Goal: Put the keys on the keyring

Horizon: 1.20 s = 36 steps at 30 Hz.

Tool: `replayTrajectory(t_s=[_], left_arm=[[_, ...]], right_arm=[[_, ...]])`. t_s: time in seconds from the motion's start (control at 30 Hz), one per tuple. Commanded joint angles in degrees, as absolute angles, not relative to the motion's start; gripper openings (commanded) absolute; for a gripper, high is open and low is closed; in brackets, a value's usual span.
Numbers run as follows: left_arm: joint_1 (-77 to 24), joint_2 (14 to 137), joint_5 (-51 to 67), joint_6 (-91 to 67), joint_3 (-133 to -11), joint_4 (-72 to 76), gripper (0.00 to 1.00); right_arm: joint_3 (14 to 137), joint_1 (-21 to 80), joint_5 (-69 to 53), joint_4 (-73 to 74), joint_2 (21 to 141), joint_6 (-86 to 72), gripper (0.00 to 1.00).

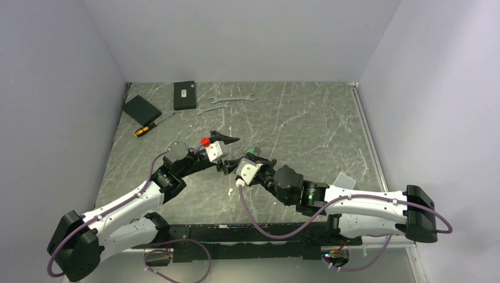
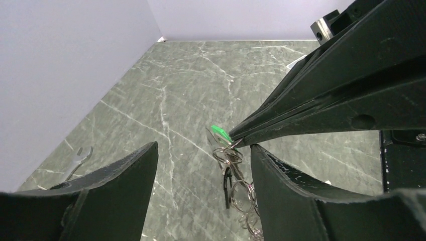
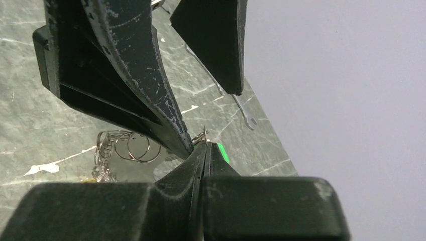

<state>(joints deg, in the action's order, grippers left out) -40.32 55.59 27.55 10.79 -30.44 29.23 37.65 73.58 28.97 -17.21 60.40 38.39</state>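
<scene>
My left gripper has the keyring hanging off-center by one finger, so next I back away and pinch the top ring (image 2: 227, 155) just under my right gripper's fingers.
My right gripper (image 3: 205, 146) is shut on a thin wire loop of the keys (image 2: 217, 134), a small silvery bunch with a bright green tag (image 3: 221, 152), held above the table. A chain of metal rings, the keyring (image 2: 242, 195), hangs below the pinch together with a black-headed key (image 2: 228, 185). Whether the keys are threaded on it I cannot tell. My left gripper (image 2: 203, 148) stands open around the hanging rings, its right finger (image 2: 294, 193) close beside them. In the top view the left gripper (image 1: 232, 140) and the right gripper (image 1: 256, 156) meet at mid-table.
Two silver wrenches (image 1: 234, 98) (image 1: 213, 109) lie at the back. A black box (image 1: 184, 95), a black pad (image 1: 141, 108) and a yellow-handled screwdriver (image 1: 150, 125) sit at the back left. Walls close the left, back and right sides.
</scene>
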Motion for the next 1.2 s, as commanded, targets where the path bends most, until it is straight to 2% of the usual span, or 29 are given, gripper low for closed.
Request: replayTrajectory(t_s=[0.0,0.13,0.37,0.8,1.0,1.07,1.17], left_arm=[[-40.4,55.1,29.1,8.5,-31.0,30.7,0.70],[-40.4,57.1,30.2,6.8,-31.2,31.9,0.65],[-40.4,58.0,31.9,6.3,-31.1,32.7,0.62],[-40.4,59.3,34.8,6.9,-31.1,33.5,0.47],[-40.4,59.5,36.5,8.0,-31.7,32.3,0.24],[-40.4,59.5,37.3,8.2,-31.7,32.4,0.21],[-40.4,58.7,38.5,9.0,-31.7,31.7,0.28]], right_arm=[[40.5,73.7,30.4,-21.7,60.6,38.6,0.00],[40.6,73.7,30.6,-22.3,60.7,38.9,0.00],[40.6,73.7,30.2,-22.8,60.5,38.8,0.00],[40.1,73.7,29.6,-23.5,59.2,38.3,0.00],[39.7,73.7,29.5,-23.7,58.5,38.3,0.00],[39.6,73.7,29.4,-23.6,58.3,38.2,0.00],[39.2,73.8,29.5,-23.6,58.0,38.1,0.00]])
